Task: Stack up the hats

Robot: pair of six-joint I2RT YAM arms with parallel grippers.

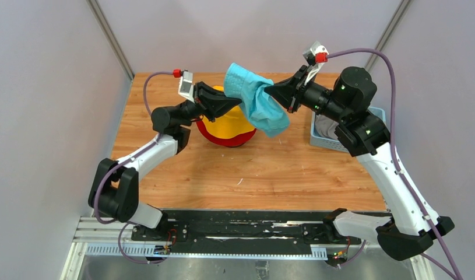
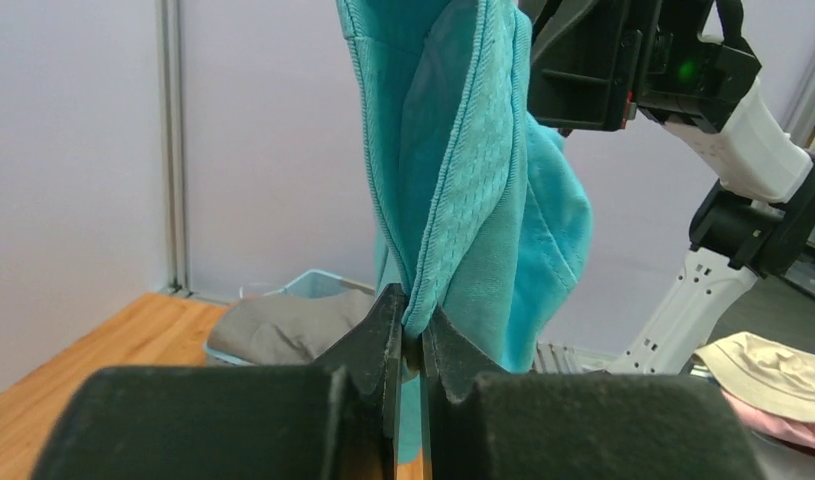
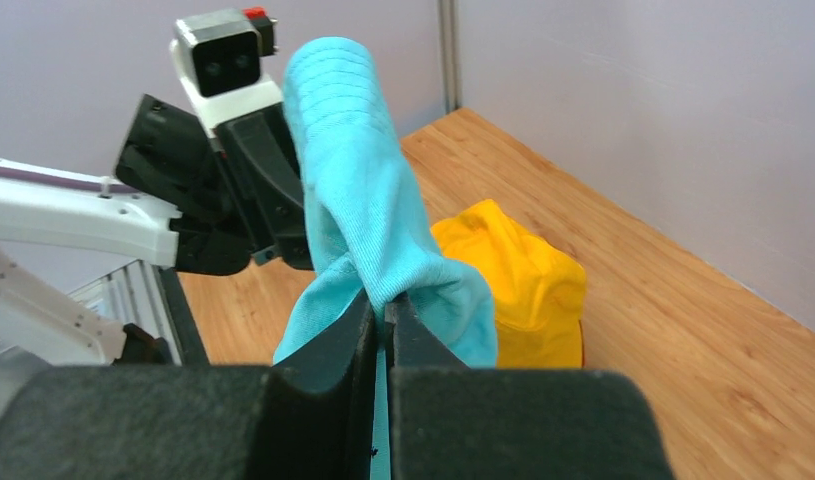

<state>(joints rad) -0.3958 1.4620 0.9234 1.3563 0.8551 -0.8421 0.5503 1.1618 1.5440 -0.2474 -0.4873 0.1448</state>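
Observation:
The teal hat's brim has both sides pinched together in my left gripper, so my left gripper will open and take a single brim edge (image 2: pixel 453 165) before stacking.
The teal hat (image 1: pixel 255 98) hangs in the air between both grippers, above the back middle of the table. My left gripper (image 1: pixel 239 102) is shut on its left edge; in the left wrist view the fingers pinch a fold of the teal hat (image 2: pixel 463 200). My right gripper (image 1: pixel 270 89) is shut on its right edge, and the right wrist view shows the teal hat (image 3: pixel 363 220) pinched. Below it the yellow hat (image 1: pixel 226 125) sits on the red hat (image 1: pixel 235 141); the yellow hat (image 3: pixel 513 280) also shows in the right wrist view. A grey hat (image 2: pixel 283 330) lies in the basket.
A light blue plastic basket (image 1: pixel 316 139) stands at the table's right back, under my right arm, holding grey fabric (image 1: pixel 328 127). A cream hat (image 2: pixel 773 365) on pink fabric lies off the table, low right in the left wrist view. Grey walls close in the back and sides.

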